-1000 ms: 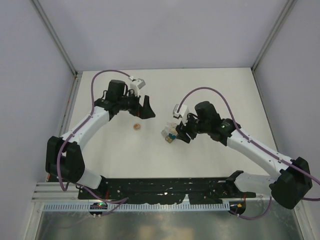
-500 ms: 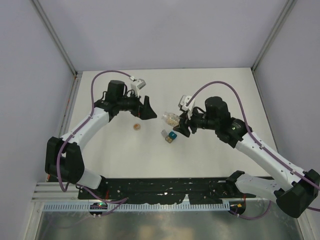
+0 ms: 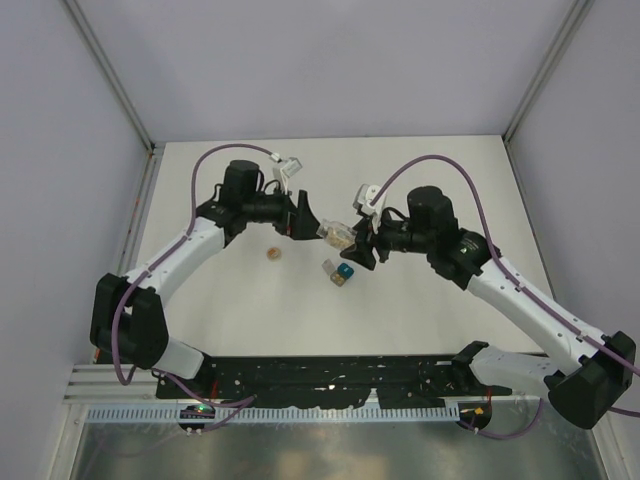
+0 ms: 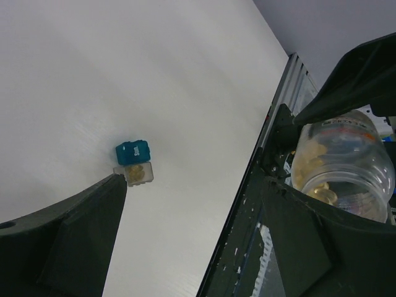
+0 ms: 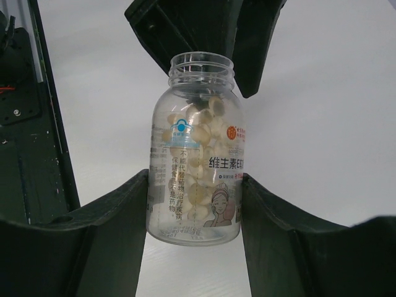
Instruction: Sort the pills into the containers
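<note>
The pill bottle is uncapped, so next my left gripper closes on the sides of the orange-brown cap (image 3: 274, 253) that is lying on the white table.
My right gripper (image 5: 195, 204) is shut on a clear pill bottle (image 5: 198, 173) with a printed label, uncapped and part full of pale yellow pills (image 5: 207, 133). In the top view the bottle (image 3: 338, 235) hangs above the table, mouth towards my left gripper (image 3: 303, 218). That gripper (image 4: 192, 204) is open, and the bottle (image 4: 343, 164) lies just past its right finger. The containers sit side by side below: the teal one (image 4: 133, 152) is closed, and the grey one (image 4: 138, 174) shows yellowish pills inside. The top view has them at the table's middle, grey (image 3: 330, 266) and teal (image 3: 344, 272).
A small orange-brown round cap (image 3: 272, 254) lies on the white table left of the containers. The black base rail (image 3: 340, 375) runs along the near edge. Pale walls enclose the table at the back and both sides.
My right gripper has lifted the bottle from beside the containers and carried it up towards my left gripper. The left gripper has moved right, close to the bottle's mouth.
</note>
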You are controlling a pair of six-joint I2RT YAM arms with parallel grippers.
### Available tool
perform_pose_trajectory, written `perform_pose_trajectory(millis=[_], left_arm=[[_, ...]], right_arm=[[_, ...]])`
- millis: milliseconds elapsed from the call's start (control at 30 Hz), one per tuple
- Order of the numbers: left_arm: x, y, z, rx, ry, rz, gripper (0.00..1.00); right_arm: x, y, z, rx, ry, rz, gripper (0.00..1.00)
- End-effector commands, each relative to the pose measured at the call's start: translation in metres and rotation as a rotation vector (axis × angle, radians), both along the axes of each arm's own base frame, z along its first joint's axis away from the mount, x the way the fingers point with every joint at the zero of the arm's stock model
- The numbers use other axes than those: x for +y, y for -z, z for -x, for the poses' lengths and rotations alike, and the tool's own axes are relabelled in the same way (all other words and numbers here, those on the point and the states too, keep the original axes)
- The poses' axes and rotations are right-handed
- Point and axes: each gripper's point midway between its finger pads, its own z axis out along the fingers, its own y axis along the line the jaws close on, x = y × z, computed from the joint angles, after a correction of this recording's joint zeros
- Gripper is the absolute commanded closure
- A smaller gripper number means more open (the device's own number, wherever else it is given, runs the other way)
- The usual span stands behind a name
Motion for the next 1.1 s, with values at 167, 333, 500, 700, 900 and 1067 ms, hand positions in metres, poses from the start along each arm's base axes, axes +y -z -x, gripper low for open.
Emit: perform_pose_trajectory(millis=[167, 333, 500, 700, 900, 1067], left_arm=[[-0.009, -0.054, 0.026, -0.076, 0.068, 0.134, 0.06], [-0.011, -0.059, 0.036, -0.085, 0.093, 0.145, 0.06], [-0.013, -0.062, 0.041, -0.092, 0.109, 0.151, 0.06], [-0.014, -0.065, 0.042, -0.102, 0.113, 0.154, 0.06], [-0.014, -0.065, 0.042, -0.103, 0.115, 0.154, 0.06], [-0.014, -0.065, 0.041, -0.104, 0.115, 0.154, 0.06]], right_arm=[[0.008, -0.024, -0.007, -0.046, -0.010, -0.055, 0.94], [0.010, -0.018, -0.008, -0.032, -0.017, -0.049, 0.94], [0.010, -0.016, -0.007, -0.027, -0.019, -0.046, 0.94], [0.011, -0.016, -0.005, -0.025, -0.029, -0.047, 0.94], [0.012, -0.009, -0.005, -0.007, -0.037, -0.038, 0.94], [0.013, -0.006, -0.004, -0.001, -0.042, -0.034, 0.94]])
